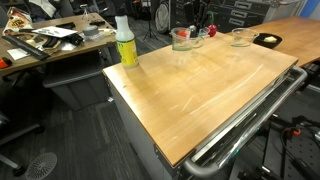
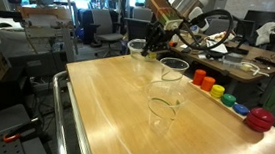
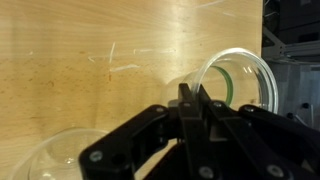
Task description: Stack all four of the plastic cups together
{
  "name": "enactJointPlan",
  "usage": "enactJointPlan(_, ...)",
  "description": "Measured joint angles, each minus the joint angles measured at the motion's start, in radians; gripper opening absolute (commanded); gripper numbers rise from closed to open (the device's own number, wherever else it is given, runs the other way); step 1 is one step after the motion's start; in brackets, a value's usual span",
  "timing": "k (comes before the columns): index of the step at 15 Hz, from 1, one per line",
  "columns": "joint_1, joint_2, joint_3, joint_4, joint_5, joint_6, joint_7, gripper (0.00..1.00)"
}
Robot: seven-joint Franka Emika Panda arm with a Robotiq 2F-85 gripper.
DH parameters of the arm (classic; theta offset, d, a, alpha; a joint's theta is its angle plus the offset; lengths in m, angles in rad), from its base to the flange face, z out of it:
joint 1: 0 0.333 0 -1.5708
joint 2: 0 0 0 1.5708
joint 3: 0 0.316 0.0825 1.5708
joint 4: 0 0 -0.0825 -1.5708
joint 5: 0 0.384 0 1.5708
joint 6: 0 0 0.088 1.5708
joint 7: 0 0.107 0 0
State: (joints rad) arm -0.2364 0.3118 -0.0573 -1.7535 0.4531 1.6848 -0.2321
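My gripper needs to let go of the plastic cup inside the neighbouring clear cup (image 1: 197, 37) (image 3: 64, 158) near the table's far edge.
Two clear plastic cups show in the wrist view: one (image 3: 238, 75) lies right of my fingertips and one (image 3: 55, 155) at the lower left. My gripper (image 3: 190, 98) has its fingers pressed together on the left wall of the first cup's rim. In both exterior views the gripper (image 1: 192, 27) (image 2: 158, 41) is at the table's far edge over these cups (image 1: 181, 39) (image 2: 137, 49). A taller clear cup (image 2: 166, 90) (image 1: 242, 37), seemingly one cup set in another, stands apart on the table.
A yellow-green bottle with a white cap (image 1: 125, 43) stands at a table corner. Small red, orange, yellow, green and blue items (image 2: 221, 93) line one edge, ending at a red piece (image 2: 260, 119). A dark dish (image 1: 267, 40) sits near the single tall cup. The wooden tabletop (image 1: 200, 95) has metal rails.
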Motion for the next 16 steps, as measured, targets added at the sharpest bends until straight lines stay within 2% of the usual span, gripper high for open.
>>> enactJointPlan(4,-0.002,-0.195,-0.024,-0.125,0.012,0.013,-0.043,0.02)
enactJointPlan(8,-0.002,-0.352,-0.063,-0.194,0.0,0.032,-0.009,0.02)
enactJointPlan(11,-0.002,-0.392,-0.103,-0.207,-0.012,0.034,0.064,0.02)
enactJointPlan(16,-0.002,-0.366,-0.152,-0.193,0.001,0.031,0.125,0.02)
